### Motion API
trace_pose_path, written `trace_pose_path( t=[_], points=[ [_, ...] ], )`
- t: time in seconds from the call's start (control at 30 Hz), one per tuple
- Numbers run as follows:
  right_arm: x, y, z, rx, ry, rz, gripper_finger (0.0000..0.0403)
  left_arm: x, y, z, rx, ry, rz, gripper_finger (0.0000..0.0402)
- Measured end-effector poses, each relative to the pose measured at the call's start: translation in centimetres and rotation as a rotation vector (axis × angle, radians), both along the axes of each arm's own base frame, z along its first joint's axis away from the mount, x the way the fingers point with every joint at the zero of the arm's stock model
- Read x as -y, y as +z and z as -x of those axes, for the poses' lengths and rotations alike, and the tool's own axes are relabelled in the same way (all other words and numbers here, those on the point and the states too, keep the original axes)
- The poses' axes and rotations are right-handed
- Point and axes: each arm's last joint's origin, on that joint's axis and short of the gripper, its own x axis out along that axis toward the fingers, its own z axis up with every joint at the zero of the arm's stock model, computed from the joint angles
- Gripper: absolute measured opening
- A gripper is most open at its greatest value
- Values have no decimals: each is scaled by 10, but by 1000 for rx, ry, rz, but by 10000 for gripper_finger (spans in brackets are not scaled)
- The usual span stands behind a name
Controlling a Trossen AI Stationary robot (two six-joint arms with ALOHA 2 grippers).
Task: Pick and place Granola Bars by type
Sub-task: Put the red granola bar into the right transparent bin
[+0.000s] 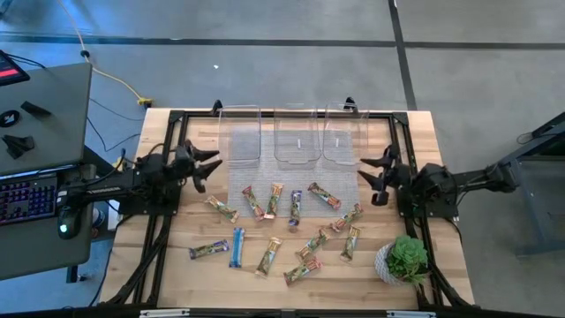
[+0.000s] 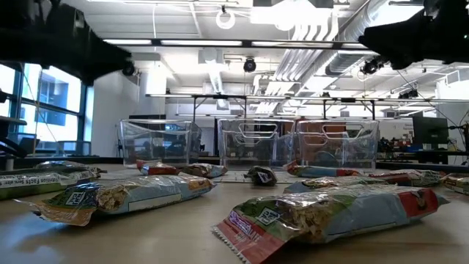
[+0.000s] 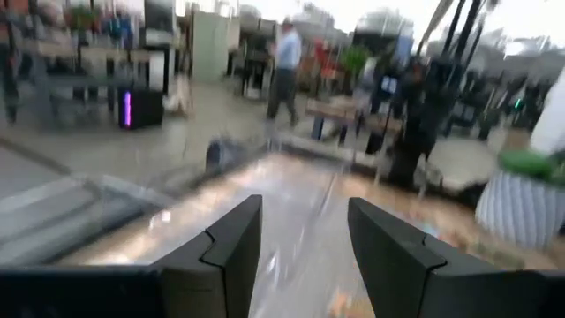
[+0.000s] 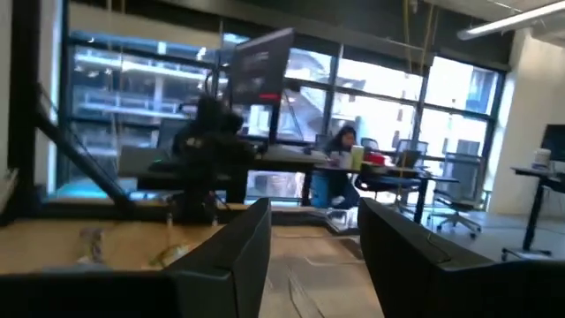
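The middle of the slanted granola bar [image 1: 325, 196] on the grey mesh mat, rightmost in the high view's far row, is the place my right gripper needs to close on.
Several granola bars lie flat and scattered over the wooden table's middle and near half, in red such as [image 1: 324, 196], tan-green such as [image 1: 269, 255] and blue such as [image 1: 237, 246]. Two lie close in the low view [image 2: 117, 196] [image 2: 330, 213]. My left gripper [image 1: 212, 166] [image 3: 305, 238] hovers open at the table's left side, pointing level toward the middle. My right gripper [image 1: 366, 174] [image 4: 313, 238] hovers open at the right side, facing it. Nothing is between either pair of fingers.
Three clear plastic bins [image 1: 240, 134] [image 1: 296, 134] [image 1: 344, 132] stand in a row at the far edge, behind a grey mesh mat [image 1: 296, 181]. A green potted plant [image 1: 406, 261] sits at the near right corner. Black frame rails [image 1: 163, 221] run along both sides.
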Motion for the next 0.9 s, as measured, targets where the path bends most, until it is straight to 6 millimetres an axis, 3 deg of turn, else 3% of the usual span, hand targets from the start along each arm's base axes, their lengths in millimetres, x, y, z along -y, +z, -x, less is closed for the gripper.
trace_pose_path(
  t=[0.1,0.23,0.33,0.43,0.63,0.9],
  points=[
    [0,12,-7,-36,-28,-2,150,0,12,2,103,10,-78,165],
    [-2,47,-23,-102,-32,20,150,1,26,7,243,24,-132,165],
    [-3,69,-42,-282,-53,3,149,1,32,9,303,29,-141,165],
    [-5,72,-61,-520,-96,-100,149,1,32,9,309,31,-142,165],
    [-13,40,-101,-832,-66,-350,153,0,39,10,282,84,-126,165],
    [-12,-18,-141,-1010,-98,-544,163,-2,118,9,132,135,-140,165]
  ],
)
